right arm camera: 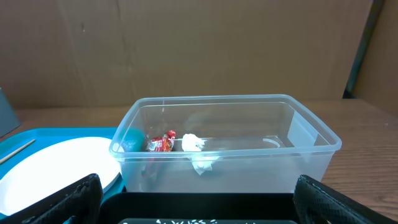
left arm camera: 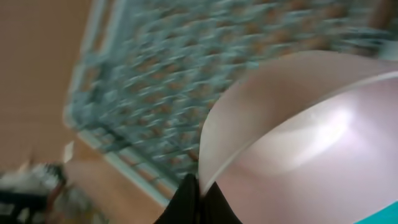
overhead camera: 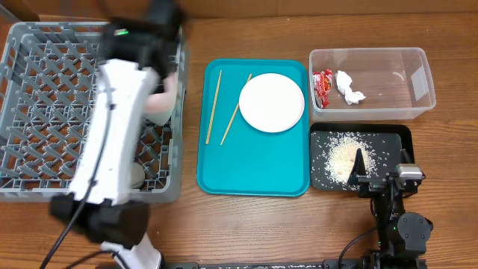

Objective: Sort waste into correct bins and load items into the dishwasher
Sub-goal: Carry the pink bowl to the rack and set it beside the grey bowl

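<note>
I will use my left gripper to release the pink bowl around mid-depth in the grey dish rack point(overhead camera: 134, 101), toward the side where the teal tray is.
My left gripper point(left arm camera: 200, 186) is shut on the rim of a white-pink bowl point(left arm camera: 298, 124) and holds it over the grey dish rack point(overhead camera: 45, 97) at its right side; the bowl point(overhead camera: 160, 101) also shows from above. The left wrist view is blurred. The round white plate point(overhead camera: 271, 102) and two wooden chopsticks point(overhead camera: 214, 104) lie on the teal tray point(overhead camera: 254, 168). The clear tub point(overhead camera: 403, 71) holds the red wrapper point(overhead camera: 323, 86) and the white tissue point(overhead camera: 349, 88). Rice point(overhead camera: 345, 155) lies in the black tray point(overhead camera: 399, 138). My right gripper point(overhead camera: 382, 170) is open and empty at that tray's front edge.
A pale round thing point(overhead camera: 137, 176) in the rack's front right corner is mostly hidden under my left arm. The right wrist view shows the tub point(right arm camera: 224, 162), wrapper point(right arm camera: 161, 142), tissue point(right arm camera: 194, 144) and plate point(right arm camera: 56, 165). Brown wall behind.
</note>
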Available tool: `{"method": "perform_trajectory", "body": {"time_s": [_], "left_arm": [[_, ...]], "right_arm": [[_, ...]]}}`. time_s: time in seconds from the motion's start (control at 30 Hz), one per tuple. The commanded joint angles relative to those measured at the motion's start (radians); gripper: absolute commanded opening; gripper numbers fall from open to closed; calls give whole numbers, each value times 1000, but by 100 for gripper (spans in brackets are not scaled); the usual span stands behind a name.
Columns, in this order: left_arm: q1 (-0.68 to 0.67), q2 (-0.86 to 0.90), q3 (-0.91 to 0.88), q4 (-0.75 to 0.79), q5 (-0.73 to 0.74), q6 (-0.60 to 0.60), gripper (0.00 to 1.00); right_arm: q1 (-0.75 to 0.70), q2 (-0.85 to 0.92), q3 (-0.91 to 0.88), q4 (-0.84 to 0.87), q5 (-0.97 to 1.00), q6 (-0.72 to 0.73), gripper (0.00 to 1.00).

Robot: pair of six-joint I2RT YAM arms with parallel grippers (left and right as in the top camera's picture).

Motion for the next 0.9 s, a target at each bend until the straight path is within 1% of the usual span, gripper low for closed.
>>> {"method": "perform_trajectory", "body": {"time_s": [0.0, 0.07, 0.17, 0.27, 0.37, 0.43, 0.53, 0.63, 0.73, 0.87], "left_arm": [[115, -49, -95, -4, -150, -88, 4], [180, -34, -131, 9, -198, -139, 4], [218, 6, -145, 32, -260, -165, 4], [200, 45, -145, 35, -382, -249, 4], [157, 65, -146, 35, -484, -295, 4], [128, 76, -146, 55, -495, -329, 4], [99, 105, -146, 67, -499, -332, 4], [84, 153, -146, 68, -544, -341, 4], [74, 201, -146, 81, -535, -346, 4], [50, 296, -146, 87, -576, -346, 4]], "right_arm": [[-3, -12, -11, 9, -1, 0, 100], [-3, -12, -11, 9, -1, 0, 100], [-3, -12, -11, 9, -1, 0, 100], [-3, -12, -11, 9, -1, 0, 100], [-3, -12, -11, 9, -1, 0, 100], [-3, -12, -11, 9, -1, 0, 100], [-3, -12, -11, 9, -1, 0, 100], [-3, -12, -11, 9, -1, 0, 100], [-3, -12, -11, 9, -1, 0, 100], [-3, -12, -11, 9, -1, 0, 100]]}}
